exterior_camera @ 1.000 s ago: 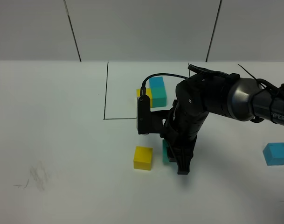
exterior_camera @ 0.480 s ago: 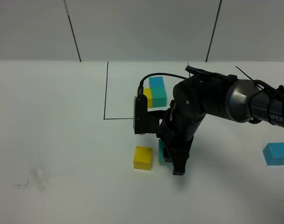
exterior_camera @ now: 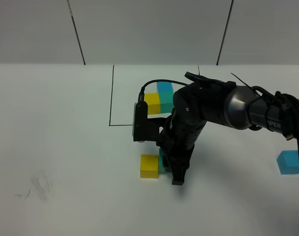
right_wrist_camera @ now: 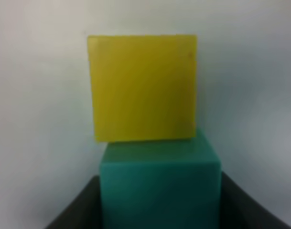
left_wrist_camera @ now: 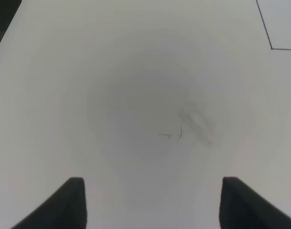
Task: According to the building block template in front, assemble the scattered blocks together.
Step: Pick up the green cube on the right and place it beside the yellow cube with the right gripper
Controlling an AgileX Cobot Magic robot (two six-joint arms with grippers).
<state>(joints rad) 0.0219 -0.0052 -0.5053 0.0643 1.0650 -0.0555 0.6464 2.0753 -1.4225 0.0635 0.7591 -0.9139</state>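
Note:
Next, my right gripper lets go of the teal cube against the loose yellow cube's side (exterior_camera: pixel 167 167) (right_wrist_camera: pixel 150 191) that faces the loose sky-blue cube.
The building block template (exterior_camera: pixel 159 101), joined yellow, sky-blue and teal cubes, sits inside the black drawn rectangle (exterior_camera: pixel 112 98), partly hidden by my right arm. The loose yellow cube (exterior_camera: pixel 149 166) lies in front of the rectangle. My right gripper (exterior_camera: pixel 170 172) is shut on the teal cube (exterior_camera: pixel 162 162) and holds it against the yellow cube's right side. In the right wrist view the teal cube (right_wrist_camera: pixel 159 183) sits between the fingers (right_wrist_camera: pixel 83 207) and touches the yellow cube (right_wrist_camera: pixel 143 88). The loose sky-blue cube (exterior_camera: pixel 290 162) lies far right. My left gripper (left_wrist_camera: pixel 152 205) is open and empty over bare table.
The white table (exterior_camera: pixel 56 147) carries faint pencil smudges (exterior_camera: pixel 39 187) at the front left; they also show in the left wrist view (left_wrist_camera: pixel 193 124). A grey panelled wall (exterior_camera: pixel 149 29) stands behind the table.
My right gripper has slid left with the teal cube. The gap to the yellow cube has closed and the two cubes now touch. The sky-blue cube has not moved.

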